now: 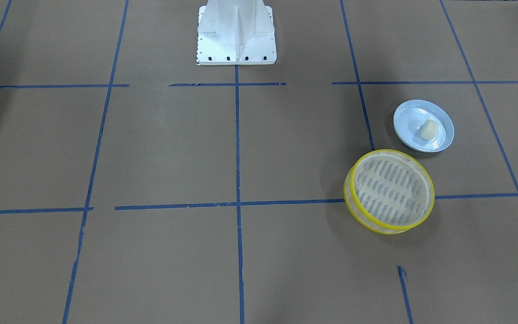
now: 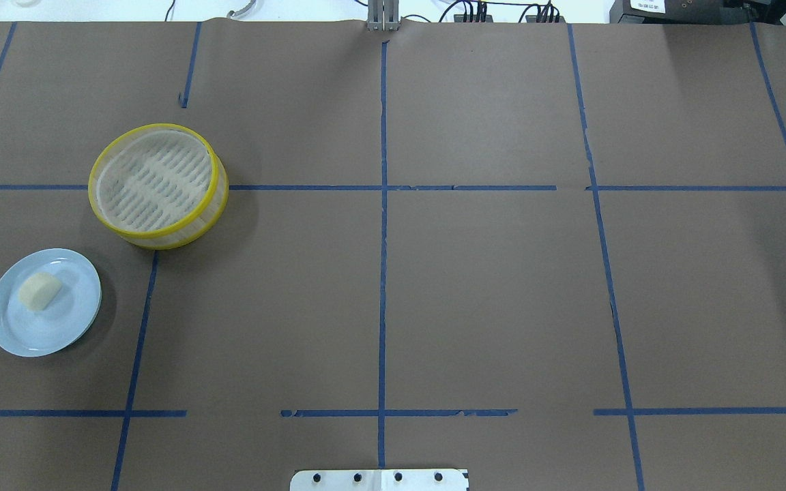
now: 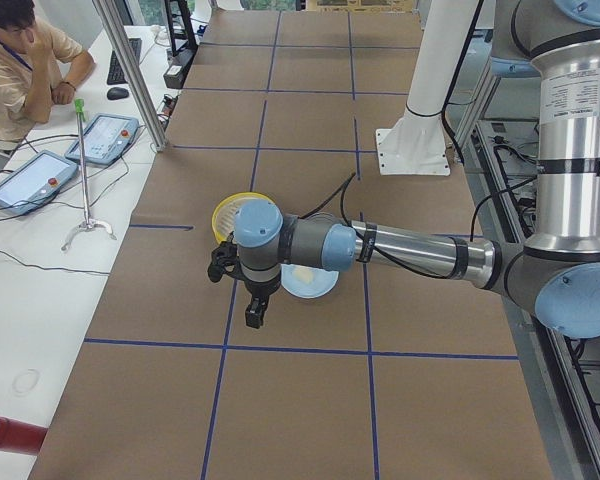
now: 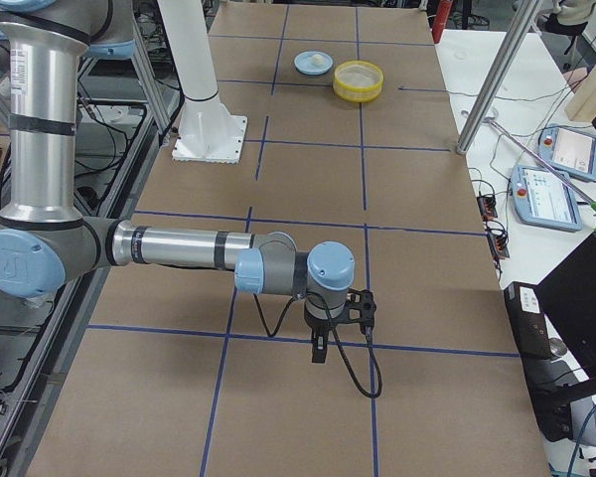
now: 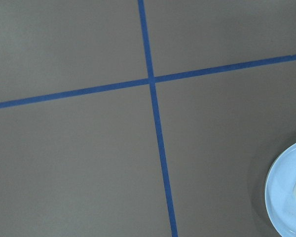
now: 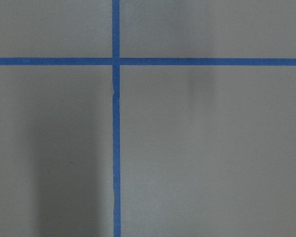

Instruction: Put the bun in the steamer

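The cream-white bun on the pale blue plate is next for my left gripper, which should go to it and close on the bun's opposite sides (image 1: 430, 129).
The cream-white bun (image 1: 428, 129) lies on a pale blue plate (image 1: 407, 117), also seen from overhead (image 2: 39, 290). The yellow-rimmed steamer (image 1: 391, 151) stands empty just beside the plate (image 2: 154, 127). My left gripper (image 3: 252, 305) shows only in the exterior left view, hanging above the table next to the plate; I cannot tell whether it is open. My right gripper (image 4: 323, 343) shows only in the exterior right view, far from the bun (image 4: 320, 60) and steamer (image 4: 359, 79); I cannot tell its state. The left wrist view catches the plate's edge (image 5: 286, 197).
Brown paper with blue tape lines covers the table. The white robot base (image 1: 235, 33) stands at the table's middle edge. An operator (image 3: 20, 60) sits at a side desk with tablets (image 3: 105, 135). A metal post (image 4: 492, 84) stands by the table.
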Controlling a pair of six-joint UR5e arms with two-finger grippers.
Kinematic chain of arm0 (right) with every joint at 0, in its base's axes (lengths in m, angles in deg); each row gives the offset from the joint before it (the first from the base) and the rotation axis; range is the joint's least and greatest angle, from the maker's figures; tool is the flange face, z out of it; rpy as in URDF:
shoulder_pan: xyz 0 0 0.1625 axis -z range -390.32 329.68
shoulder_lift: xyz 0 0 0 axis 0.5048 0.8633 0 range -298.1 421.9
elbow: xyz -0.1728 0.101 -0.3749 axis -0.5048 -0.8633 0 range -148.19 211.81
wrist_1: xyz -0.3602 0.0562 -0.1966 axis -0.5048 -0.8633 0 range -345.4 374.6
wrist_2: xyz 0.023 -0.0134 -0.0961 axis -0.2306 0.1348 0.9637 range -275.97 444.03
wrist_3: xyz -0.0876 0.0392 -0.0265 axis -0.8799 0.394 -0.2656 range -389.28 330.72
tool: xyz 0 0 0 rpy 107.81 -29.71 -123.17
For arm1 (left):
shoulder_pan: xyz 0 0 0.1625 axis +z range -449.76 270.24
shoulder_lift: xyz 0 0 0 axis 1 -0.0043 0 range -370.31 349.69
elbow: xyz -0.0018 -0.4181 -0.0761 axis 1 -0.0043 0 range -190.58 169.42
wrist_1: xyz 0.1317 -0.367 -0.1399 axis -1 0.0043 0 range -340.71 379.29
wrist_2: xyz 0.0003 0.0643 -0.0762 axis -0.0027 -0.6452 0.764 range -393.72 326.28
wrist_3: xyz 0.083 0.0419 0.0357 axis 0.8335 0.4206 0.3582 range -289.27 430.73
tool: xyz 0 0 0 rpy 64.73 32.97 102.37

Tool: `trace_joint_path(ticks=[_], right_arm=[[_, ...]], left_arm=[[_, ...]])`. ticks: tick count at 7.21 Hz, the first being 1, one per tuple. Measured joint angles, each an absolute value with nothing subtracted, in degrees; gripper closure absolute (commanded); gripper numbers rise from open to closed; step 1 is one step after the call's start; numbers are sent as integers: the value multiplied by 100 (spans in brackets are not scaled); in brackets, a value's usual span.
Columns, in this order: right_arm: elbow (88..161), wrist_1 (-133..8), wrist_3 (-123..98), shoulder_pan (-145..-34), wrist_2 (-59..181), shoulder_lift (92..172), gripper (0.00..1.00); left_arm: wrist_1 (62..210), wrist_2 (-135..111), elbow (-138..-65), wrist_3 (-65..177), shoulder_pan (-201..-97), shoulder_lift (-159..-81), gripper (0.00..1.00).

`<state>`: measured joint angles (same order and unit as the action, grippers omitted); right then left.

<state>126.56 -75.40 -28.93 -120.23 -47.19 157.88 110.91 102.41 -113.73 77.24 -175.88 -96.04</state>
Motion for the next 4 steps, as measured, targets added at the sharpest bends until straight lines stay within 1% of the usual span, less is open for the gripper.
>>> trace_joint_path(ticks=[2, 4], right_arm=[[12656, -7540, -2893, -12023, -4719, 15788, 0], [12656, -7540, -2893, -12023, -4719, 15788, 0]], left_arm=[[12413, 10194, -11396, 6862, -16848, -9429, 0], [13917, 9592, -11488, 5215, -15660, -9105, 0]])
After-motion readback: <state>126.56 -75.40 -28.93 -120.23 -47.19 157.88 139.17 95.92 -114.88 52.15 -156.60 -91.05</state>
